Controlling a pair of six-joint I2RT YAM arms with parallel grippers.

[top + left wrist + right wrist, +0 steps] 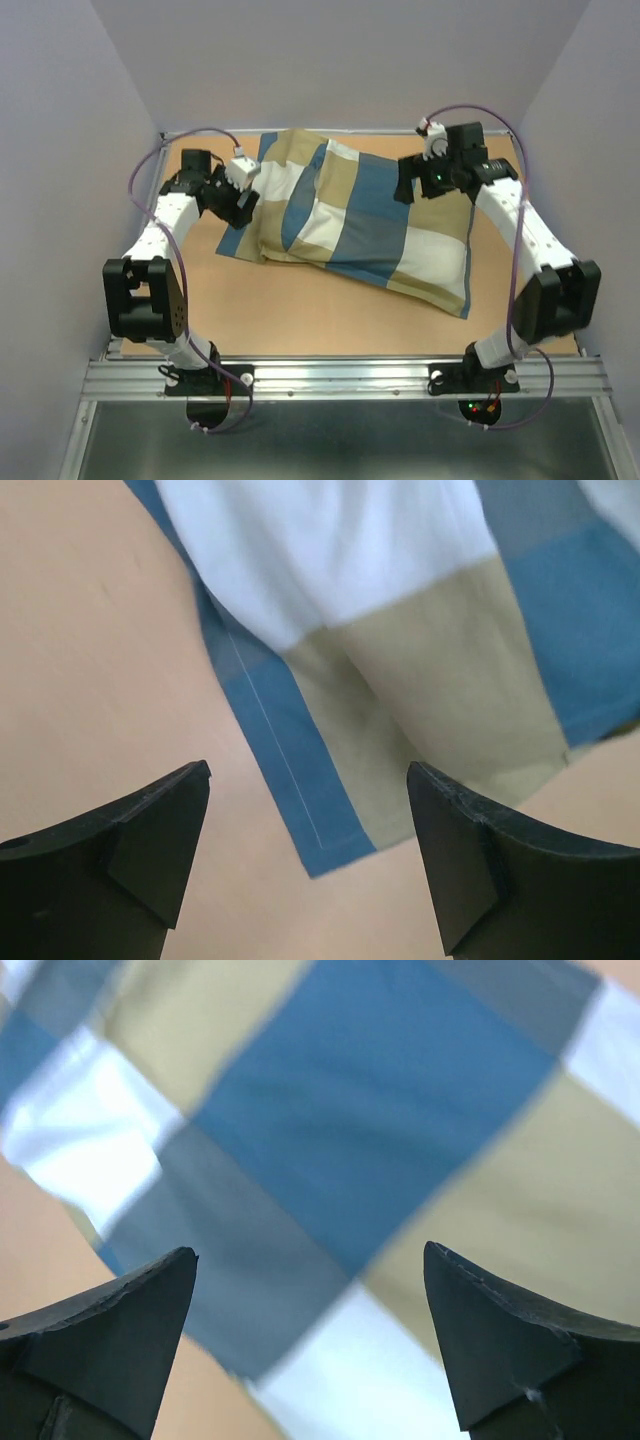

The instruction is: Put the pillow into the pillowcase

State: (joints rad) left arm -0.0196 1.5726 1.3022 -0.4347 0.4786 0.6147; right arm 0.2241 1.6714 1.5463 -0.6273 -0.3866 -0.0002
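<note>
The pillowcase's near edge slants, so next I should lower each gripper to its own corner of that edge, then pinch the blue corner (230,244) under my left gripper before lifting the pillowcase.
The pillowcase (360,215), in blue, tan and cream blocks, lies plump and slanted across the back half of the table. The pillow is hidden; no white cushion shows outside the cover. My left gripper (240,205) is open and empty at the cover's near-left corner. In the left wrist view the gripper (308,767) hovers over the flat blue hem corner of the pillowcase (420,670). My right gripper (408,185) is open and empty over the cover's far right part. In the right wrist view the gripper (309,1250) is above the checked cloth (380,1090), not touching it.
The tan table (300,310) is enclosed by pale walls at the back and both sides. A metal rail (340,378) runs along the near edge where both arm bases are bolted. Bare tabletop lies in front of the pillowcase.
</note>
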